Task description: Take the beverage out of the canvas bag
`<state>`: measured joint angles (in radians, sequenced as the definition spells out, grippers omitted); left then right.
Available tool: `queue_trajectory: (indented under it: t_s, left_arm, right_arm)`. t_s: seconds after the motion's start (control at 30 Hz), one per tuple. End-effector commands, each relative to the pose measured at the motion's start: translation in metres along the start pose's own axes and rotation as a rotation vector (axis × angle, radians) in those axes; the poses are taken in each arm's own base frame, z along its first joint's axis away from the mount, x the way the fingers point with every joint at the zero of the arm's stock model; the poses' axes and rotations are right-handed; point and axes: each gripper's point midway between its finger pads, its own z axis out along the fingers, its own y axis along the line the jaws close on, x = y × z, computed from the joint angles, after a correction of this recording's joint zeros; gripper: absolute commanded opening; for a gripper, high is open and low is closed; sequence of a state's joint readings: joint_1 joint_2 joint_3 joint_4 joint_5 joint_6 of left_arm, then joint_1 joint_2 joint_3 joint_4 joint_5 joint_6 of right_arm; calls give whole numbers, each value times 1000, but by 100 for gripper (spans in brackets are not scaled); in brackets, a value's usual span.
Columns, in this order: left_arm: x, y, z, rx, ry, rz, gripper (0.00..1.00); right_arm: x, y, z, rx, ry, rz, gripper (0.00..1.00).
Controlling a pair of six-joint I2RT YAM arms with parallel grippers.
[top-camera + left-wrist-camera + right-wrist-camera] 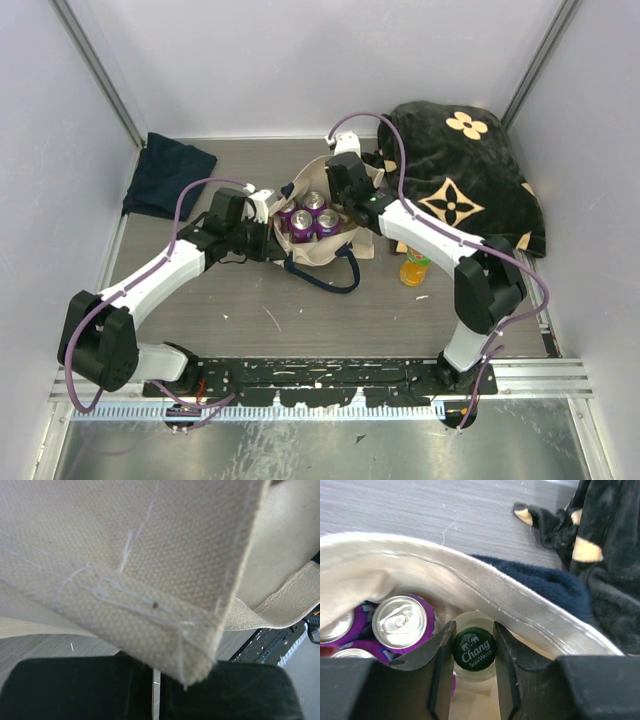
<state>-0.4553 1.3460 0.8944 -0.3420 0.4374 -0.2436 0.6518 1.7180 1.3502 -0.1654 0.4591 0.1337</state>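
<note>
I should release the beverage, now standing inside the cream canvas bag, with my right gripper on the table (389, 302) between the navy handle and orange drink bottle, slightly nearer me.
The cream canvas bag (318, 245) stands mid-table with its mouth open. Inside it, in the right wrist view, is the beverage (474, 649), a clear bottle with a green "Chang Soda Water" cap, standing beside purple cans (400, 622). My right gripper (473, 635) reaches down into the bag (395, 565), and its two fingers press on either side of the cap. From above, the right gripper (346, 203) hides the bottle. My left gripper (156, 669) is shut on a corner of the bag's canvas (150, 555), at the bag's left edge (268, 213).
Four purple cans (312, 216) show in the bag from above. An orange drink bottle (415, 268) stands upright on the table right of the bag. A black bag with tan flowers (465, 170) fills the back right. A navy cloth (165, 172) lies back left. The bag's navy handle (335, 282) hangs forward.
</note>
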Motion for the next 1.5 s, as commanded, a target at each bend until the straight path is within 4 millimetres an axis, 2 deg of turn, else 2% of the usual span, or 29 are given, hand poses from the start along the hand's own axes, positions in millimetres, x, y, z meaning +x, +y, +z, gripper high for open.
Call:
queue_trajectory:
  t_s: [0.0,0.1,0.37,0.5,0.67,0.77,0.9,1.1,1.33,1.47]
  left_arm:
    - [22,12,-1,-55,83,-29,0]
    - [21,11,-2,-55,81,-28,0]
    - [18,9,-5,-59,79,-27,0]
    - [17,9,-6,-58,77,-32,0]
    - [18,10,-6,-64,80,-36,0]
    - [17,10,-6,-70,81,-34,0]
    - [15,12,-7,-85,80,-32,0]
    - [15,16,-6,-100,85,-35,0]
    - [16,17,-6,-106,98,-30,0]
    - [19,18,-5,-108,105,-33,0]
  right_arm:
    - [-161,-2,-92,-110,-419,160,1]
    - [-180,1,-118,-146,-470,164,1]
    - [-218,2,-208,-212,-599,157,1]
    - [-220,-8,-251,-227,-620,169,1]
    - [-208,-30,-291,-252,-611,231,1]
    - [-191,-39,-302,-274,-561,243,1]
    - [-152,-45,-303,-284,-429,217,1]
    - [-73,-40,-280,-278,-216,224,1]
    - [6,-43,-250,-207,-84,283,1]
    - [34,-52,-235,-139,-79,279,1]
